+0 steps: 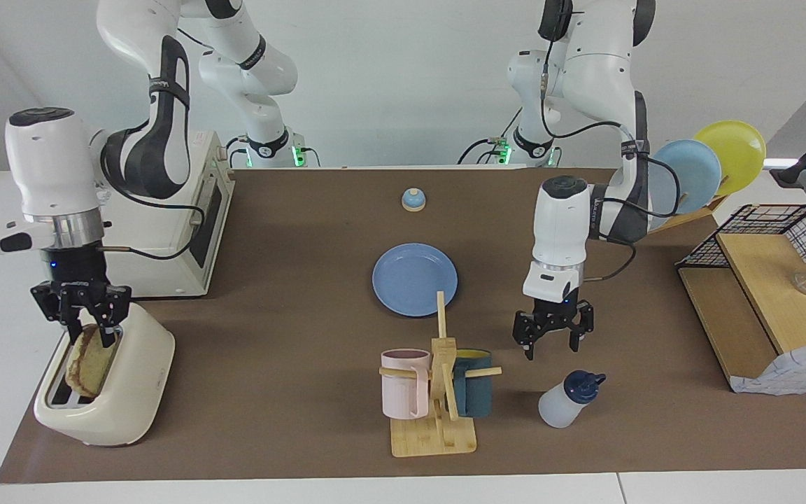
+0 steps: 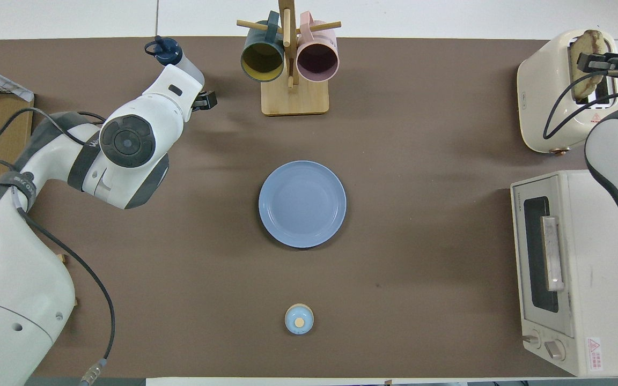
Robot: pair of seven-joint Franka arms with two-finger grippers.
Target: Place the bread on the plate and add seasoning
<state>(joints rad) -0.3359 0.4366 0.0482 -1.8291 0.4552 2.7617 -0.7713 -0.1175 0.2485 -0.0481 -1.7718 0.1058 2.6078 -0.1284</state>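
The robot's left gripper will next go to the water bottle's white body (image 2: 191, 69), below its navy cap, and close there.
The bread (image 1: 87, 367) stands tilted, mostly risen out of the slot of a cream toaster (image 1: 126, 392) at the right arm's end of the table. My right gripper (image 1: 92, 334) is shut on the bread's top edge; the bread also shows in the overhead view (image 2: 588, 40). The blue plate (image 1: 415, 280) lies bare at the table's middle (image 2: 302, 203). The water bottle (image 1: 569, 400), white with a navy cap (image 2: 165, 51), stands farther from the robots than the plate, toward the left arm's end. My left gripper (image 1: 552, 341) hangs open and empty above the table beside the bottle.
A toaster oven (image 1: 193, 210) stands nearer to the robots than the toaster. A wooden mug rack (image 1: 438, 399) with a pink and a dark mug stands farther from the robots than the plate, beside the bottle. A small blue bell knob (image 1: 413, 200), a rack of plates (image 1: 697, 171) and a wire shelf (image 1: 760, 308) are also there.
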